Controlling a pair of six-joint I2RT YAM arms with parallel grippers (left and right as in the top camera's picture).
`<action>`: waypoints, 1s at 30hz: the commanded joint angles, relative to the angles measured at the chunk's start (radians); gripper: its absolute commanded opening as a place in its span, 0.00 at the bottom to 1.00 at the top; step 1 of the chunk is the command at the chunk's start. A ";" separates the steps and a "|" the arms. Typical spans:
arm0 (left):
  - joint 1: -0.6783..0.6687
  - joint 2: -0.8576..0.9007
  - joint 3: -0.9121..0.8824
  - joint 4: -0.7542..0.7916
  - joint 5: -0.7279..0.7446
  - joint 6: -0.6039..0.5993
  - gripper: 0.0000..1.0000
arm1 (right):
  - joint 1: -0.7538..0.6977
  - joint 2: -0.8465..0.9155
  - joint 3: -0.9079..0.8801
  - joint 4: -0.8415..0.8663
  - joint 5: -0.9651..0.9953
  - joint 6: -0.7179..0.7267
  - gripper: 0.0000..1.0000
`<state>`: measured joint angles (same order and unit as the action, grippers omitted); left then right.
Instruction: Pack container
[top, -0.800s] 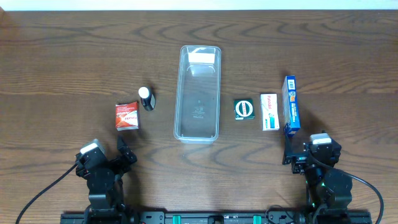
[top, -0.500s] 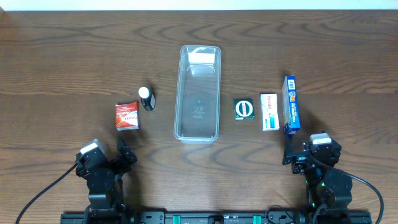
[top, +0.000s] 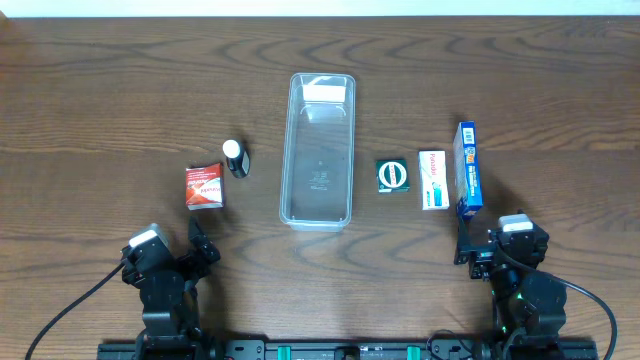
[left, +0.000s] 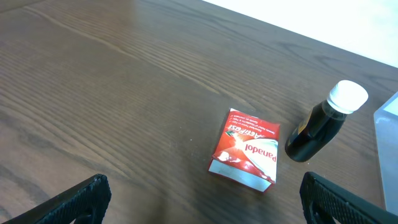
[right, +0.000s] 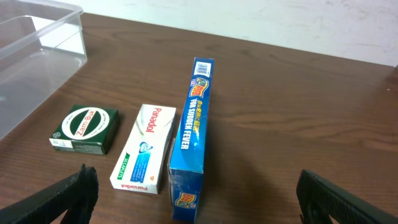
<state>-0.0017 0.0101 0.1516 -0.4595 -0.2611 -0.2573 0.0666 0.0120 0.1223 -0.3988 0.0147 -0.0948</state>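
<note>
Next, my right gripper grips the far part of the blue carton, across the logo (top: 469, 154) (right: 199, 89) next to its barcode.
The clear plastic container (top: 318, 150) stands empty at the table's middle; its corner shows in the right wrist view (right: 31, 43). Left of it lie a red Panadol box (top: 204, 186) (left: 245, 149) and a dark bottle with a white cap (top: 234, 157) (left: 323, 121). Right of it lie a green Zam-Buk box (top: 393, 176) (right: 85, 128), a white Panadol box (top: 432, 180) (right: 145, 148) and a blue carton on its edge (top: 468, 168) (right: 193, 137). My left gripper (top: 196, 243) (left: 199, 202) is open and empty, near the red box. My right gripper (top: 478, 245) (right: 196, 196) is open and empty, just before the blue carton.
The dark wooden table (top: 120, 90) runs to a white edge at the back. Both arm bases sit at the front edge.
</note>
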 joint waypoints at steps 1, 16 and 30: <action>0.003 -0.006 -0.019 -0.003 -0.001 0.010 0.98 | -0.004 -0.005 -0.006 0.003 -0.004 0.011 0.99; 0.002 -0.006 -0.019 -0.003 -0.001 0.010 0.98 | -0.004 -0.005 -0.006 0.069 -0.084 0.013 0.99; 0.002 -0.006 -0.019 -0.003 -0.001 0.010 0.98 | -0.004 0.288 0.254 0.049 -0.092 0.301 0.99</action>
<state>-0.0017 0.0101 0.1516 -0.4599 -0.2611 -0.2573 0.0669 0.1871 0.2428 -0.3237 -0.0753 0.1459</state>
